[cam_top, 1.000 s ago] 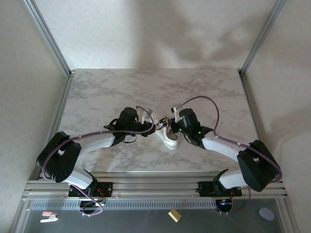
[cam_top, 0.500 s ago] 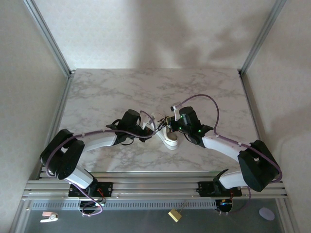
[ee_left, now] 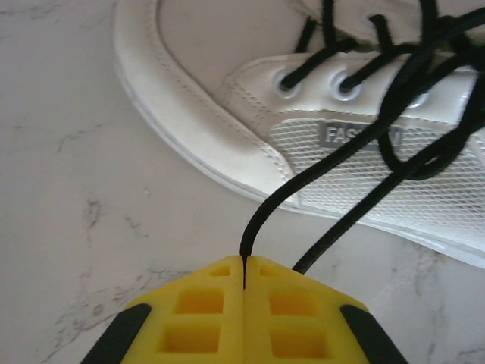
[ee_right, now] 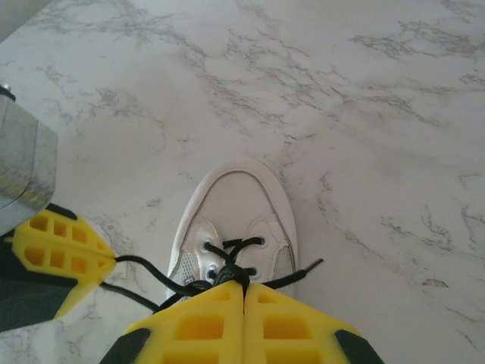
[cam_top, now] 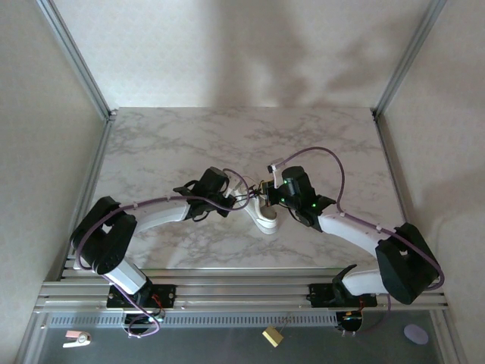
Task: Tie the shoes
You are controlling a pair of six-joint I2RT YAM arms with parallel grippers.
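Note:
I should open my left gripper, which holds the lace at its far bend while a slack coil hangs near the knot, and take the lace (ee_left: 385, 184) beside it.
The shoe (cam_top: 265, 218) is a small white sneaker with thin black laces, lying on the marble table (cam_top: 159, 144) between my two arms. In the left wrist view its side (ee_left: 220, 114) lies just ahead, and my left gripper (ee_left: 244, 259) is shut on one black lace (ee_left: 318, 163) that runs up to the eyelets. My right gripper (ee_right: 244, 287) is shut on the lace knot over the shoe's tongue; the white toe (ee_right: 239, 199) points away from it. A loose lace end (ee_right: 303, 271) lies to the right. From above, the left gripper (cam_top: 241, 199) and right gripper (cam_top: 264, 194) nearly meet over the shoe.
My left gripper's yellow finger (ee_right: 64, 250) sits close at the left of the right wrist view. Metal frame posts (cam_top: 76, 61) stand at the table's back corners. A padlock (cam_top: 273, 334) and small items lie below the front rail.
The left arm has swung right, bringing its gripper closer to the shoe with the lace still pinched. The right arm has barely moved.

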